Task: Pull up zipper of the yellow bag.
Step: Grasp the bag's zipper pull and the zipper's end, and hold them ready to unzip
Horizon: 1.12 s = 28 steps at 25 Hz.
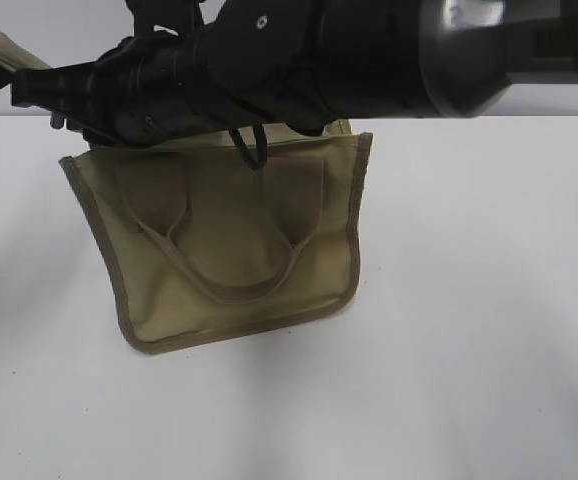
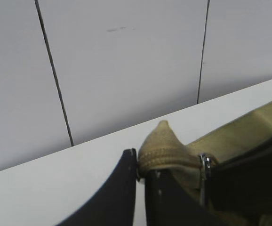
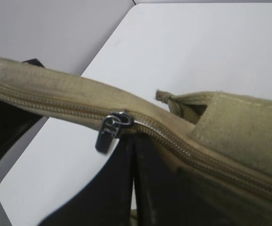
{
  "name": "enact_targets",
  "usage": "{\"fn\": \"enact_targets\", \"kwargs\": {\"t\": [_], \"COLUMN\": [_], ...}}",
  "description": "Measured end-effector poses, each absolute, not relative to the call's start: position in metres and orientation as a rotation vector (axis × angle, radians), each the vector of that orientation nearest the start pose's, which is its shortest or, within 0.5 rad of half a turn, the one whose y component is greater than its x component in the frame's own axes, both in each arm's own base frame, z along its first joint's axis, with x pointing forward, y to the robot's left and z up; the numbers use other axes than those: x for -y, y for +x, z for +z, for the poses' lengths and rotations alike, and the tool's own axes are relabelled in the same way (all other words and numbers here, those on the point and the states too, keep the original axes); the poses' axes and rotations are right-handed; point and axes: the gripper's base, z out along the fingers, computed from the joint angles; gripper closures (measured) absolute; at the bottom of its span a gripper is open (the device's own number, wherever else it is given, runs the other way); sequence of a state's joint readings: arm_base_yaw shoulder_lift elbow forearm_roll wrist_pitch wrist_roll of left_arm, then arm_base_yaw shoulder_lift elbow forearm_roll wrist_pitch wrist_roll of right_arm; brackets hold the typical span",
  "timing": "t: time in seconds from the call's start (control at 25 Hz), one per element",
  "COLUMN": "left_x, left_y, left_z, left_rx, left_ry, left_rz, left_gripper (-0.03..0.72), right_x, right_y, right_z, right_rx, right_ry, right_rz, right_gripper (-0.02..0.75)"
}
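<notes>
The silver pull hangs outside my right gripper's shut fingers, so they should open and take the pull (image 3: 106,140) between their ends before I draw the slider along.
The yellow bag (image 1: 229,250) hangs in the middle of the exterior view, its top hidden behind both black arms. My left gripper (image 2: 140,162) is shut on the pointed fabric tab (image 2: 162,143) at the bag's end. The zipper (image 3: 183,141) runs along the bag's top (image 3: 239,122), teeth meshed to the right of the slider. Its silver pull (image 3: 108,132) hangs loose beside the left finger of my right gripper (image 3: 134,143). That gripper is shut just under the slider, its tips hidden behind the zip tape. The pull also shows in the left wrist view (image 2: 204,162), close to the tab.
The white table (image 1: 489,330) lies under and around the bag. A grey panelled wall (image 2: 126,61) stands behind it. The right arm (image 1: 389,50) crosses the top of the exterior view. A looped handle (image 1: 234,288) hangs on the bag's front.
</notes>
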<state>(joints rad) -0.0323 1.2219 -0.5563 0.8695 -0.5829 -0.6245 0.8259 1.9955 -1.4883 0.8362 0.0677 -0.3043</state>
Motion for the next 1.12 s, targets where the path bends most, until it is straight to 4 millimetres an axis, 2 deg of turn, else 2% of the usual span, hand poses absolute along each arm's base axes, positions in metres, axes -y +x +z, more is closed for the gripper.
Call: {"fn": "enact_targets", "kwargs": {"t": [0.32,0.4,0.56,0.76,0.84,0.92,1.12], "left_x": [0.046,0.046,0.0461,0.0471,0.0474,0.0475,0.0476], "left_y": [0.2417,0.2417,0.2415,0.2412,0.2411,0.2411,0.241], "left_z": [0.2683,0.2683,0.2686,0.2698,0.2702,0.2702,0.2702], "left_rx": [-1.674,-1.674,-1.673,-1.658,-1.653,-1.652,-1.652], "left_ry": [0.474,0.474,0.474,0.478,0.48,0.48,0.482], "left_rz": [-0.288,-0.289,-0.289,-0.302,-0.305,-0.306,-0.306], "left_gripper": [0.68,0.68,0.68,0.68,0.68,0.68,0.68], "right_x": [-0.3502,-0.3503,-0.3507,-0.3496,-0.3491,-0.3487,-0.3485], "right_y": [0.3108,0.3092,0.3077,0.3122,0.314,0.3152,0.3158], "right_z": [0.2386,0.2373,0.2372,0.2403,0.2416,0.2425,0.2429], "right_rx": [-2.174,-2.194,-2.206,-2.163,-2.147,-2.136,-2.13], "right_ry": [-0.411,-0.427,-0.44,-0.393,-0.368,-0.354,-0.347], "right_rz": [0.891,0.9,0.907,0.891,0.888,0.885,0.883], "right_gripper": [0.746,0.695,0.522,0.477,0.49,0.543,0.731]}}
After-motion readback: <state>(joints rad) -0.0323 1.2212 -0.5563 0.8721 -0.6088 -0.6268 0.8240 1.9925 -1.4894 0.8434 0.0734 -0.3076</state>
